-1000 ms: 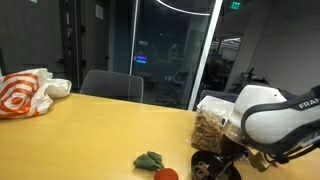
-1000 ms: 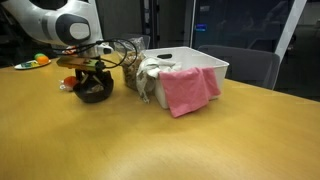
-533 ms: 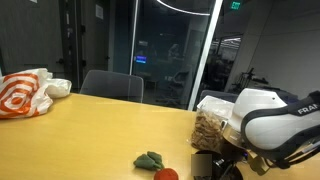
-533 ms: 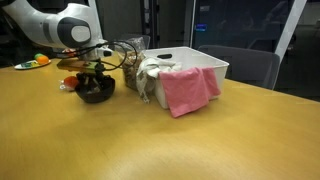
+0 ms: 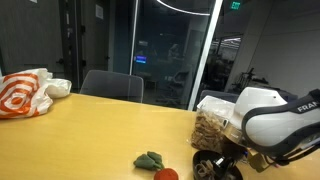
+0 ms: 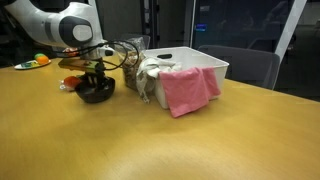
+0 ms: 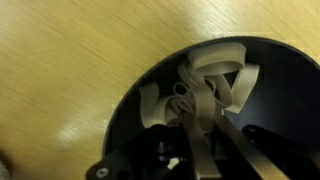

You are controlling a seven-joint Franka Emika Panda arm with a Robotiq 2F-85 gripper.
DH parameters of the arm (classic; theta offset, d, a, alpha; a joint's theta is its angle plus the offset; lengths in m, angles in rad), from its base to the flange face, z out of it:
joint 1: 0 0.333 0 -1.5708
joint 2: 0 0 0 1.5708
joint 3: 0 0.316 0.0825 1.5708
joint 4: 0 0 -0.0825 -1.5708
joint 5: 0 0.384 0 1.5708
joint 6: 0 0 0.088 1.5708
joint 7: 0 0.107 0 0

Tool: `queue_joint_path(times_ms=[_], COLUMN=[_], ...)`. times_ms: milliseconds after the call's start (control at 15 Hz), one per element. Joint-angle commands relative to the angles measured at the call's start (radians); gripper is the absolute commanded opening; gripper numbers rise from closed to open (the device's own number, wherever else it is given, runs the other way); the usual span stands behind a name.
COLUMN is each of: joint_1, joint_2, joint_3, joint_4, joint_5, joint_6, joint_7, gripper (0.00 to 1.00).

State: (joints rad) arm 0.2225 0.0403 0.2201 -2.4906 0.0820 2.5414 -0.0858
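Observation:
Next, my gripper releases the small bunch of tan rubber bands in the top of the clear bag (image 5: 217, 106).
A black bowl (image 6: 96, 93) stands on the wooden table, beside a white bin; it also shows at the lower right in an exterior view (image 5: 207, 167). My gripper (image 6: 97, 78) reaches straight down into it. In the wrist view the bowl (image 7: 130, 130) holds pale beige looped strips (image 7: 215, 72). The gripper (image 7: 198, 115) has its two fingers drawn together at the middle of the pile, pinching one of the loops. The bowl's floor under the fingers is dark and hard to read.
A white bin (image 6: 195, 60) with a pink cloth (image 6: 188, 90) draped over its wall stands beside the bowl, with a clear bag of beige pieces (image 6: 140, 75) between them. A red ball (image 5: 166, 174) and a green object (image 5: 150, 159) lie close by. An orange-and-white bag (image 5: 24, 93) sits far off.
The jaws have closed from wide open onto the beige strips in the bowl. The arm itself has barely shifted.

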Motion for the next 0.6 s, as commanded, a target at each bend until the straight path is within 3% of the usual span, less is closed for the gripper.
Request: queue_joint_path(times_ms=[0,333,533], joint_1=[-0.01,-0.022,-0.029], joint_2=[-0.052,-0.149,-0.232], joint_3=[0.002,-0.025,-0.052], joint_4=[0.018,0.071,0.108], joint_5=[0.073,0.198,0.185], joint_6=[-0.069,-0.27,-0.368], joint_7=[-0.028,-0.082,-0.066], gripper=[0.0,0.02,0.02])
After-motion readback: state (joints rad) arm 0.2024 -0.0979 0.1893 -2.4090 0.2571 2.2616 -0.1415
